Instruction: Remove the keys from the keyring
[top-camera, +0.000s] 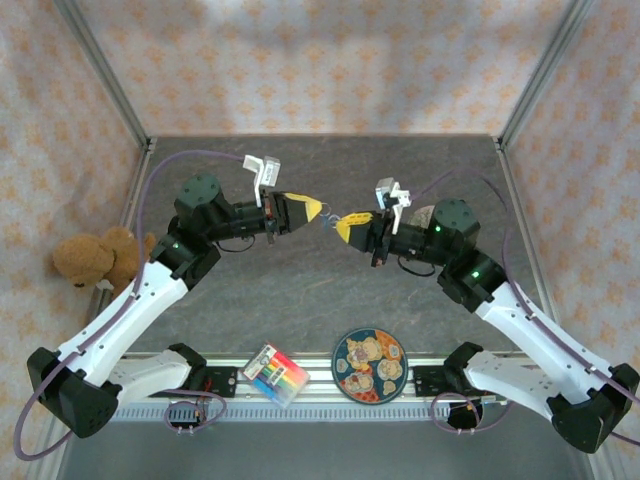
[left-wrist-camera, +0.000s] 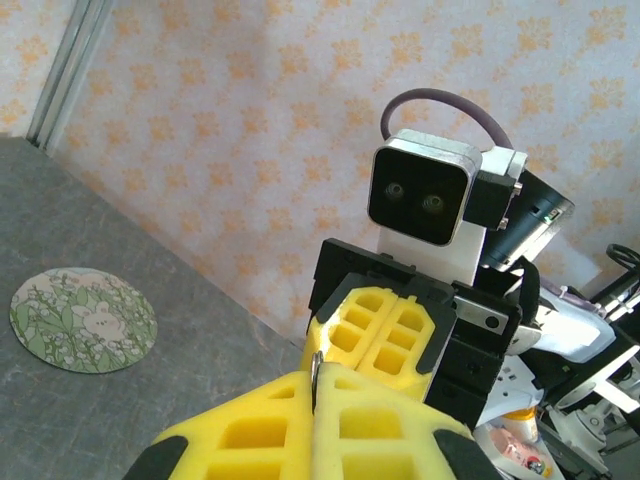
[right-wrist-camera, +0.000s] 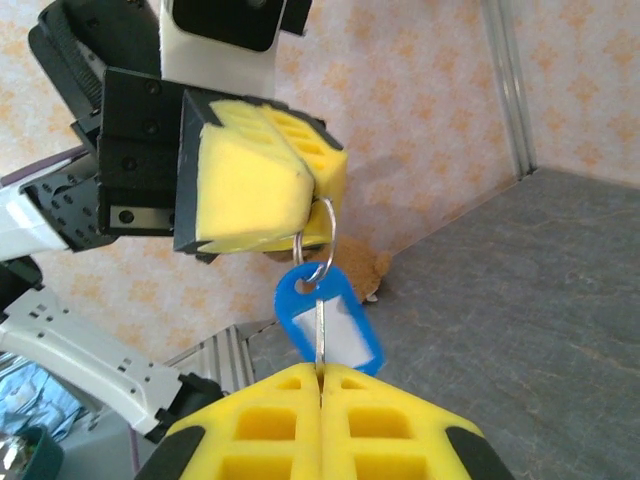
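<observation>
The keyring, now hanging above the table's middle, will go down on the bare grey table straight (top-camera: 288, 263) behind the coloured box, set there by my left gripper.
The keyring hangs in the air between my two grippers above the table's middle. It is a thin metal ring (right-wrist-camera: 320, 240) carrying a bright blue tag (right-wrist-camera: 340, 325), and in the top view it is a tiny blue speck (top-camera: 328, 222). My left gripper (top-camera: 316, 210) is shut on the ring, whose edge shows between its yellow fingertips (left-wrist-camera: 315, 385). The thin silvery key (right-wrist-camera: 320, 335) runs down across the tag into my right gripper (right-wrist-camera: 320, 375), which is shut on it. The key's blade is hidden between the pads. The two grippers face each other tip to tip.
A round patterned plate (top-camera: 369, 365) and a coloured box (top-camera: 275, 374) lie by the near rail. A teddy bear (top-camera: 95, 257) sits at the left wall. A round green mat (left-wrist-camera: 83, 320) lies on the grey table (top-camera: 320, 290). Patterned walls enclose three sides.
</observation>
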